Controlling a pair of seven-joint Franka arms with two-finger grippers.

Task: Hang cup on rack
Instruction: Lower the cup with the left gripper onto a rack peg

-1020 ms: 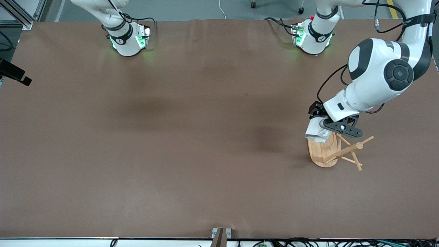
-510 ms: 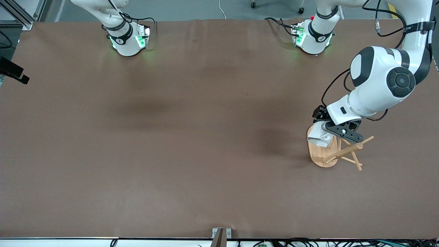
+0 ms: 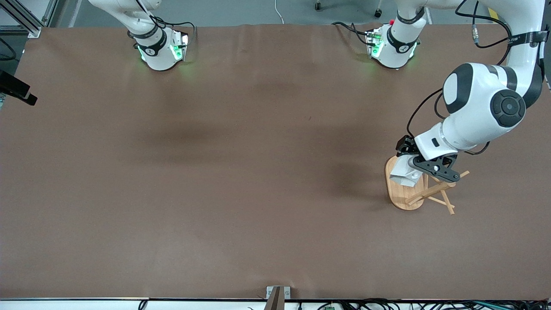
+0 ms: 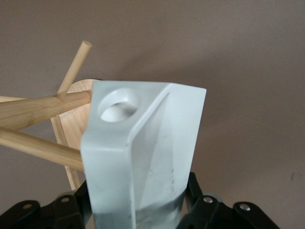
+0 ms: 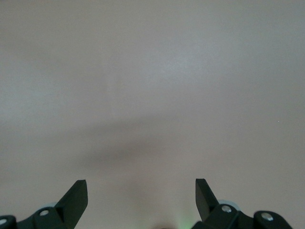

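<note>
The robot's left gripper needs to release the white faceted cup on a peg (image 3: 422, 189), against the post of the bamboo rack above the oval base. The cup is now held close to a peg tip.
The white faceted cup (image 3: 404, 172) is held in my left gripper (image 3: 424, 165), which is shut on its body, over the oval base of the bamboo rack (image 3: 402, 196) at the left arm's end of the table. In the left wrist view the cup (image 4: 143, 152) fills the middle, its handle with the round hole (image 4: 119, 105) pointing at the rack's pegs (image 4: 38, 107), close to a peg tip. The rack's post stands upright, with slanted pegs (image 3: 439, 189) jutting out from it. My right gripper (image 5: 141, 191) is open and empty over bare table; it is partly in sight at the left edge of the front view.
The brown table (image 3: 241, 172) is bare apart from the rack. The two arm bases (image 3: 161, 47) stand along the edge farthest from the front camera. A small metal bracket (image 3: 277, 295) sits at the nearest edge.
My left gripper with the cup has moved toward the left arm's end of the table and slightly lower, closer to the rack's post and pegs. The right arm has not moved.
</note>
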